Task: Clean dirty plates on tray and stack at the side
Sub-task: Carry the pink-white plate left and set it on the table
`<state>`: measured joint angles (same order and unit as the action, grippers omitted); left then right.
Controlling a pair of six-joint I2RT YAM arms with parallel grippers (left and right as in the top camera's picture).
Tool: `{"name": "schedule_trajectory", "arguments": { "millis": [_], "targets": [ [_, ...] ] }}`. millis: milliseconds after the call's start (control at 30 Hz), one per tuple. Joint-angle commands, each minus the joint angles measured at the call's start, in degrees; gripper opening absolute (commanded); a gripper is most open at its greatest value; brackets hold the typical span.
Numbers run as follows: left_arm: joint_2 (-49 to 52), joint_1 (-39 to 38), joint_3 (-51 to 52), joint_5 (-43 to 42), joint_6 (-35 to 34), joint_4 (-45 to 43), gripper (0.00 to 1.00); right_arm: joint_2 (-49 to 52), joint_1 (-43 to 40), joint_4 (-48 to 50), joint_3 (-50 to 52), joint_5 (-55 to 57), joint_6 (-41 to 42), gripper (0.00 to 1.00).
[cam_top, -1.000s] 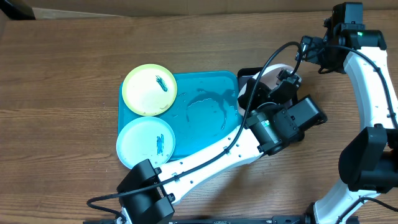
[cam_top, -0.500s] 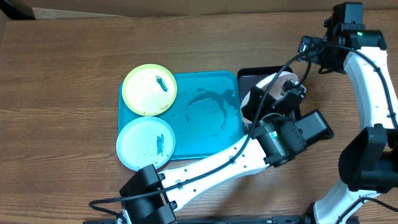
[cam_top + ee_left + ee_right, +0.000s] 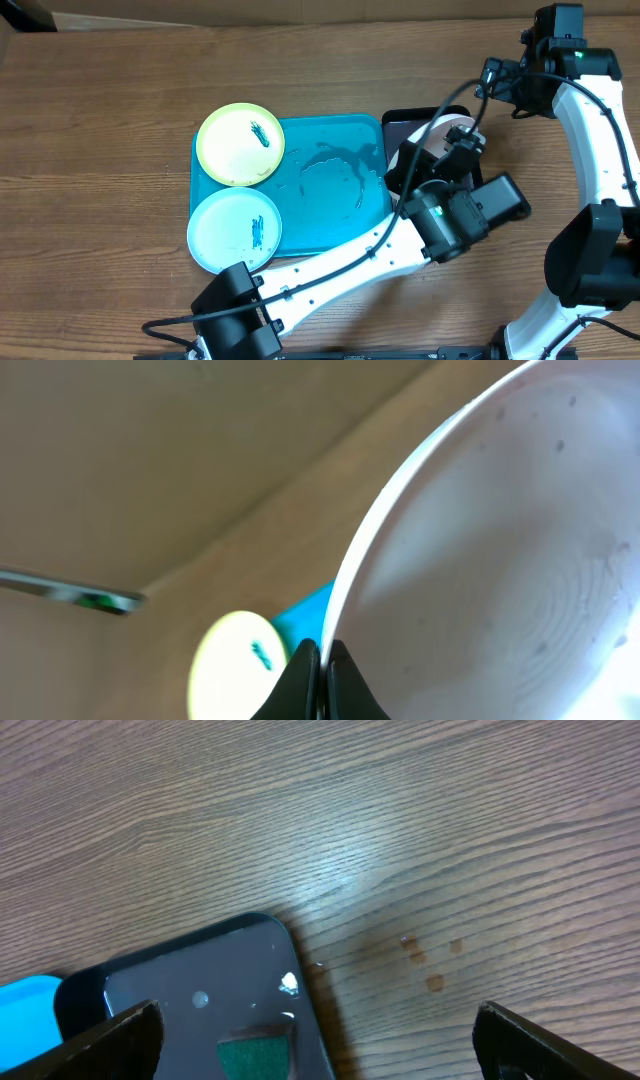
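Note:
My left gripper needs to let go of the white plate on the bare wood (image 3: 145, 152), next to the yellow-green plate, once I bring it there.
My left gripper (image 3: 428, 163) is shut on the rim of the white plate (image 3: 443, 133) and holds it tilted above the black tray (image 3: 400, 127). In the left wrist view the fingertips (image 3: 321, 662) pinch the white plate (image 3: 500, 560) at its edge. The yellow-green plate (image 3: 240, 144) and the pale blue plate (image 3: 234, 230), both with dark teal smears, lie on the left part of the turquoise tray (image 3: 335, 205). My right gripper (image 3: 503, 88) hangs open above the table, right of the black tray, with nothing between its fingers (image 3: 318, 1012).
A green sponge (image 3: 255, 1055) lies in the black tray (image 3: 180, 990). A few small brown spots (image 3: 430, 960) mark the wood beside it. The left arm (image 3: 340, 262) stretches across the table's front, along the turquoise tray's near edge.
The left gripper has carried the white plate a little to the front, still over the black tray. The right arm has not moved.

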<state>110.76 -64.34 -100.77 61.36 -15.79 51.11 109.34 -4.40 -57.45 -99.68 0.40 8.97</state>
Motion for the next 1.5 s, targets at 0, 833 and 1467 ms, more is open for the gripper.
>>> {"name": "schedule_trajectory", "arguments": {
  "millis": [0, 833, 1467],
  "targets": [
    [0.1, 4.6, -1.4, -13.3, -5.4, 0.6, 0.04, -0.9, 0.1, 0.4, -1.0, 0.2, 0.2, 1.00],
    [0.2, 57.4, -1.4, -85.4, -11.7, 16.5, 0.04, -0.9, 0.1, 0.4, -1.0, 0.2, 0.1, 1.00],
    [0.2, 82.7, 0.2, -73.0, -17.6, 22.9, 0.04, -0.9, 0.1, 0.4, -1.0, 0.2, 0.2, 1.00]
  ]
}}
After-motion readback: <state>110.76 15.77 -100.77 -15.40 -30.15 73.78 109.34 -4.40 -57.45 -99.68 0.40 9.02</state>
